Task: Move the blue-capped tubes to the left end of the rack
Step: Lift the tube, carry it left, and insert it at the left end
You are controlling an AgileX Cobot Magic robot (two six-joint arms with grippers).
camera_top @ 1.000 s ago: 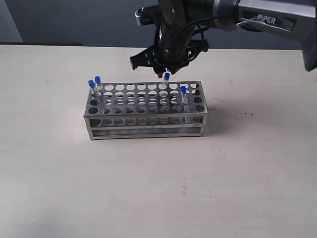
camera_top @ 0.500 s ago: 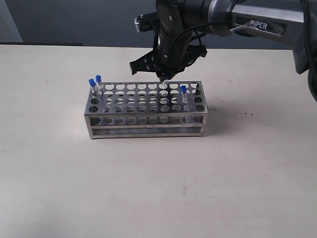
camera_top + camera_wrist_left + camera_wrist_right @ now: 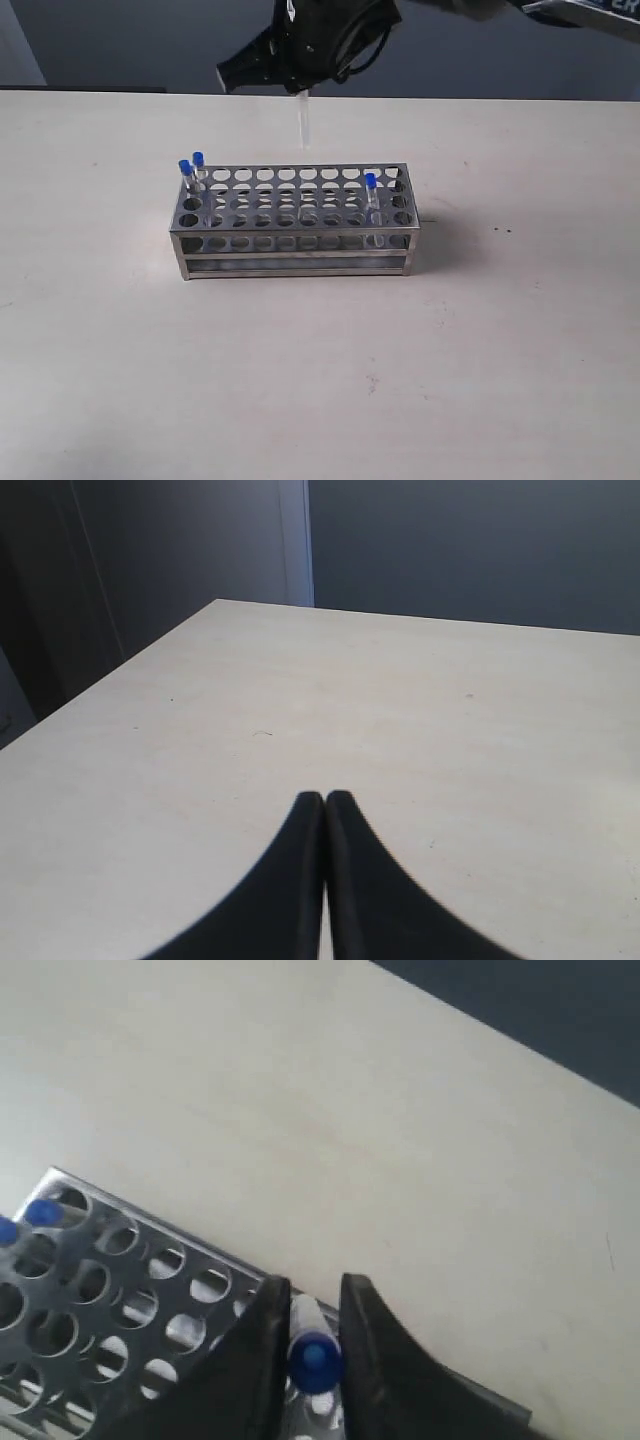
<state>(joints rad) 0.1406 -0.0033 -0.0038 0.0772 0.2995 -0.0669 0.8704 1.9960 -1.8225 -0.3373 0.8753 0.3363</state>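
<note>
The blue-capped tube, now hanging above the rack's back row, will be released by my right gripper in the rack's end-column hole (image 3: 192,203) (image 3: 9,1305) in front of the paired tubes.
The shiny metal rack (image 3: 290,233) stands mid-table. Two blue-capped tubes (image 3: 184,170) (image 3: 198,161) sit at its left end, and a third (image 3: 370,184) is near its right end. Above the rack's back row hangs one more tube (image 3: 303,122), clear of the holes, with my right gripper (image 3: 300,88) shut on its top. In the right wrist view the jaws (image 3: 313,1295) pinch that tube's blue cap (image 3: 314,1360) over the rack (image 3: 145,1230). My left gripper (image 3: 325,798) is shut and empty over bare table, and it does not show in the exterior view.
The light tabletop (image 3: 320,380) spreads all round the rack. A dark wall (image 3: 120,40) runs behind the table's far edge. The right arm's dark body (image 3: 330,30) fills the top of the exterior view.
My right gripper closed on the tube in the rack's back row, then lifted it out of its hole and carried it up and a little left.
</note>
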